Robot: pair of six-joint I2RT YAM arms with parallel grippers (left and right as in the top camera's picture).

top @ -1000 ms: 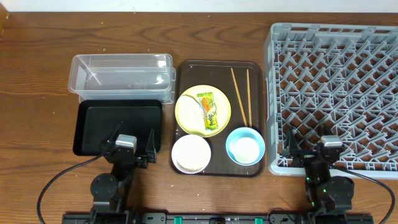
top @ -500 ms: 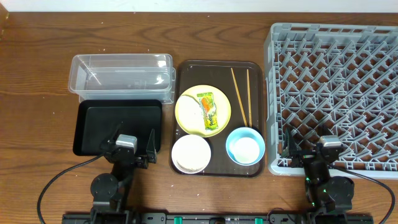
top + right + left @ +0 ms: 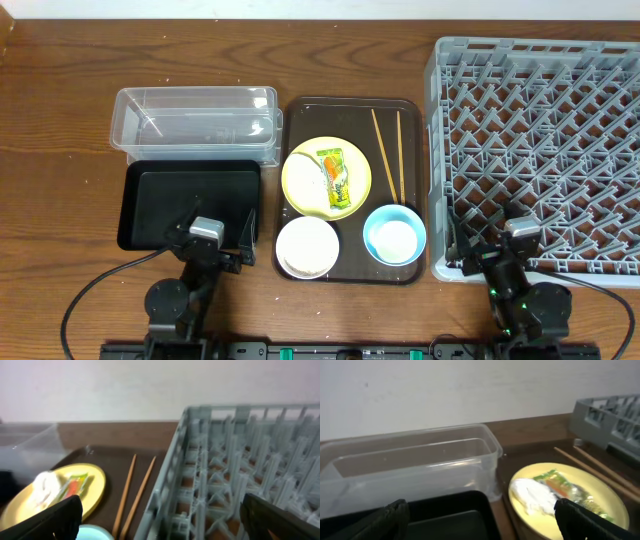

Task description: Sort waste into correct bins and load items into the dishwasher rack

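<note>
Next, my left gripper travels over to the white bowl and closes on the bowl's rim [image 3: 337, 249], on the side that faces the light-blue bowl.
On the brown tray [image 3: 300, 130] a yellow plate [image 3: 305, 190] carries the snack wrapper [image 3: 337, 178] and a white lump [image 3: 312, 172]. Chopsticks [image 3: 385, 155] lie beside it, with a white bowl [image 3: 307, 246] and a light-blue bowl [image 3: 380, 222] holding something white [image 3: 395, 238] in front. The clear tub [image 3: 195, 122] and black tub [image 3: 190, 203] stand left, the grey rack [image 3: 540, 130] right. My left gripper [image 3: 215, 232] is open over the black tub's near edge [image 3: 485, 520]. My right gripper [image 3: 497, 240] is open over the rack's near left corner [image 3: 165, 520].
The left wrist view shows the clear tub [image 3: 410, 465], black tub [image 3: 445, 515] and plate [image 3: 600, 500]. The right wrist view shows the rack wall [image 3: 185, 460], chopsticks [image 3: 132, 490] and plate [image 3: 95, 485]. Bare wooden table [image 3: 60, 200] lies at the left.
My right gripper has shifted slightly left along the rack's near edge. My left gripper has barely moved. Nothing on the tray has moved.
</note>
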